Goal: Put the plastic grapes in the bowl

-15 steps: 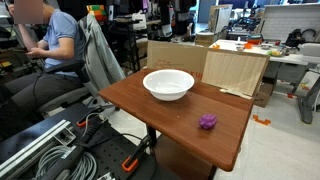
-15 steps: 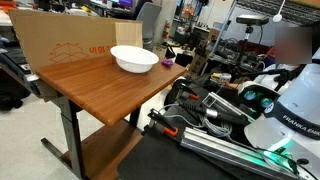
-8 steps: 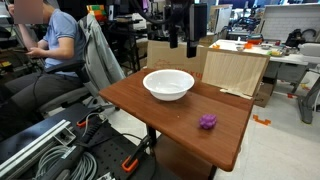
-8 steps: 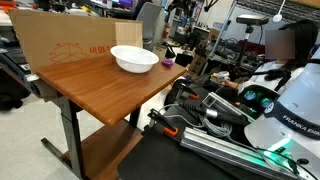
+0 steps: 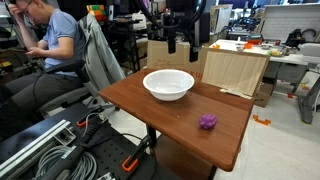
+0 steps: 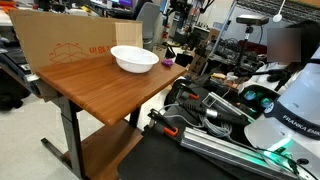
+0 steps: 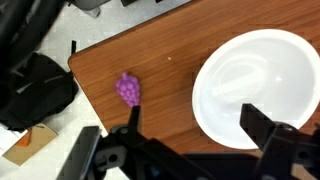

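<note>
The gripper should next close around the body of the purple plastic grapes [image 5: 207,121] [image 7: 129,91], which lie on the wooden table in front of the white bowl.
The purple plastic grapes [image 5: 207,122] lie on the wooden table near its front right edge; they also show in an exterior view [image 6: 168,62] and in the wrist view [image 7: 128,89]. The white bowl [image 5: 168,84] stands empty near the table's middle, seen too in an exterior view [image 6: 133,59] and the wrist view [image 7: 250,80]. My gripper [image 5: 182,42] hangs high above the table in front of the bowl, open and empty. In the wrist view its fingers [image 7: 190,125] spread wide over the wood between grapes and bowl.
A cardboard sheet [image 5: 235,70] stands upright at the table's back edge. A seated person [image 5: 50,45] and a chair with a grey jacket [image 5: 97,55] are to one side. Cables and metal rails [image 5: 50,145] lie on the black platform of my stand.
The gripper has shifted lower above the table, between the bowl and the grapes. The grapes and bowl have not moved.
</note>
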